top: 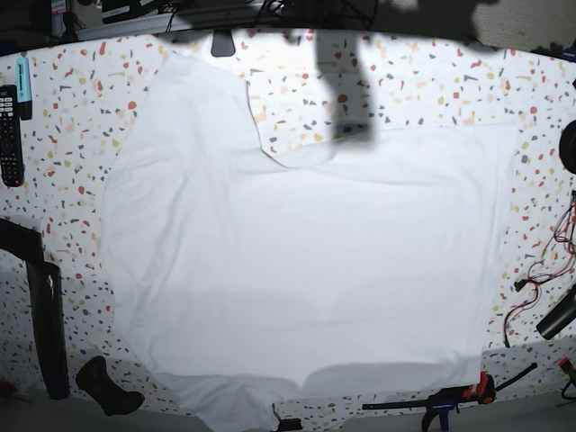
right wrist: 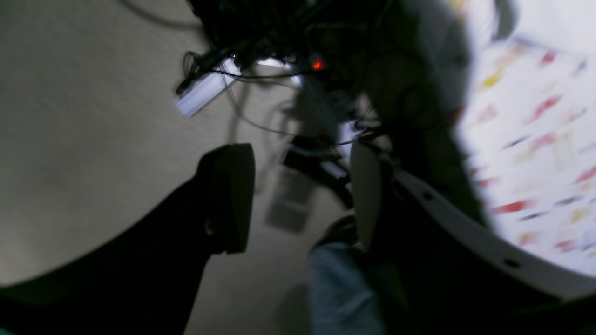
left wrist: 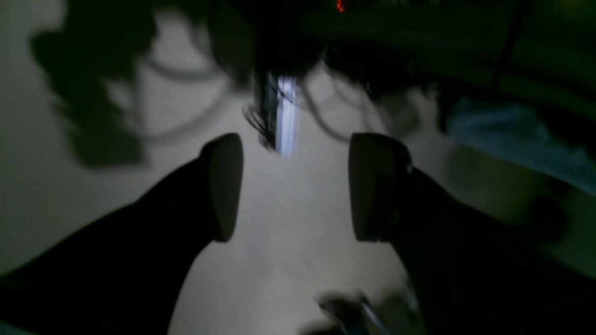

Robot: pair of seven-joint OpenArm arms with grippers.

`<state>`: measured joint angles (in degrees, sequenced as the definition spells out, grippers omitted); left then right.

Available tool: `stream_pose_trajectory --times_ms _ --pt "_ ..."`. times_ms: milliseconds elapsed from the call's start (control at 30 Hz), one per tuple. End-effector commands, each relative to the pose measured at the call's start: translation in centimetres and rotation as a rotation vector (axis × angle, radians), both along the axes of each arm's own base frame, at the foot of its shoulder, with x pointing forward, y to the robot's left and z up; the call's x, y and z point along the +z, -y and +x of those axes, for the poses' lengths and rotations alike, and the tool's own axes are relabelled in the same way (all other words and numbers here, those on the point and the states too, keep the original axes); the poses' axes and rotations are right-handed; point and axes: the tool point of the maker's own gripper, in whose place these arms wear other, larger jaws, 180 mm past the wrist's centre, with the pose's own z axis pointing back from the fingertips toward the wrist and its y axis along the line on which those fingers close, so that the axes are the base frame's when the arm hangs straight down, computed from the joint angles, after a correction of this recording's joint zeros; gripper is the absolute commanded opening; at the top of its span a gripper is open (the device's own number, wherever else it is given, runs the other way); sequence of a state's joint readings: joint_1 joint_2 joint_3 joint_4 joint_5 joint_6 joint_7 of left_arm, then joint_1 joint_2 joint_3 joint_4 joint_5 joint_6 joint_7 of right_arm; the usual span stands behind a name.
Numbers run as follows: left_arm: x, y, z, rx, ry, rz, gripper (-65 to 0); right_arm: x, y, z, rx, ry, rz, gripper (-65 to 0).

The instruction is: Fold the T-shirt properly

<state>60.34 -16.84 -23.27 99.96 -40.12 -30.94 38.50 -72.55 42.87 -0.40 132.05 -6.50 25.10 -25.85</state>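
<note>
Next, I close my left gripper on the back hem corner (top: 510, 130) of the white T-shirt, at the side nearest the red cables.
The white T-shirt (top: 297, 270) lies spread flat over most of the speckled table (top: 540, 108), with one sleeve toward the back left and another at the front edge. In the blurred left wrist view my left gripper (left wrist: 298, 186) hangs open over the bare floor, nothing between its dark fingers (left wrist: 226, 186). My right gripper (right wrist: 300, 197) is open too, off the table's edge (right wrist: 535, 139), with nothing between its fingers. Only the right wrist view shows a bit of the T-shirt, at its top right corner. A dark object lies at the left edge of the base view.
A black remote (top: 9, 135) lies at the far left. Clamps (top: 450, 400) and red cables (top: 531, 288) sit at the front right. A dark shadow (top: 346, 90) falls across the back. A power strip (right wrist: 205, 90) and wires lie on the floor.
</note>
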Motion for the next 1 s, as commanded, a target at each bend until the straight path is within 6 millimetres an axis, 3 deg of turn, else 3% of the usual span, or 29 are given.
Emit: stream_pose_trajectory --times_ms 0,100,167,267,367,600,733,833,967 --pt "1.3 -0.6 0.9 -0.015 0.043 0.019 -31.1 1.0 -0.6 0.7 0.024 0.039 0.013 -32.1" --pt "4.1 -1.2 4.2 -0.046 0.161 0.069 -31.1 1.3 0.2 1.8 0.059 0.111 -0.049 -32.1" --pt "6.0 -0.7 6.2 -0.09 0.24 0.08 -31.1 1.6 0.8 3.6 0.053 0.2 -0.088 -32.1" --pt "9.2 2.7 8.2 -0.253 0.386 0.012 -31.1 1.9 1.5 5.4 0.066 0.268 -0.139 -32.1" --pt "12.1 4.1 10.6 -0.282 0.527 0.01 -31.1 2.2 1.8 7.0 0.078 0.33 -0.165 -32.1" --pt "15.0 2.8 15.7 -0.532 0.788 0.256 -31.2 3.5 2.9 10.7 0.11 0.492 -0.263 -32.1" --pt "17.7 4.4 18.1 -0.737 1.01 0.3 -31.2 4.0 3.0 12.0 0.097 0.536 -0.266 -32.1" --pt "17.6 6.6 18.2 -0.933 1.095 0.308 -31.2 4.5 3.2 12.8 0.06 0.574 -0.266 -32.1" --pt "14.7 8.5 17.2 -1.149 1.047 0.324 -31.2 5.2 3.6 13.5 0.005 0.62 -0.266 -32.1"
